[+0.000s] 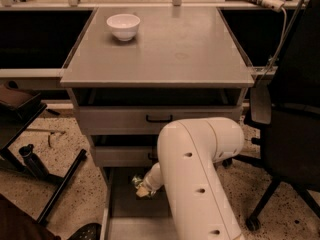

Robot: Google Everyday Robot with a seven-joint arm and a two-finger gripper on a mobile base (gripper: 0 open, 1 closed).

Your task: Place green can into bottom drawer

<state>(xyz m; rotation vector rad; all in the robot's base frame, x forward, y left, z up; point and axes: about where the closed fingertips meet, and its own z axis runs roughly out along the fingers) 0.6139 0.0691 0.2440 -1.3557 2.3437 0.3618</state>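
My gripper needs to let go of the green can on the inside of the bottom drawer, in line [164, 197] below the black handles.
The bottom drawer [124, 210] is pulled out at the foot of the grey cabinet, with its flat grey floor showing. My white arm reaches down over it from the right. My gripper [143, 188] is just above the back part of the drawer floor. It is shut on the green can [136, 181], a small shiny greenish thing at its tip. The arm hides most of the gripper and the drawer's right side.
A white bowl [123, 26] stands on the cabinet top [165, 54] at the back left. Two shallower drawers with black handles [159, 118] sit above the open one. A black office chair [292, 134] stands at the right. Black stand legs [60, 184] lie on the floor at the left.
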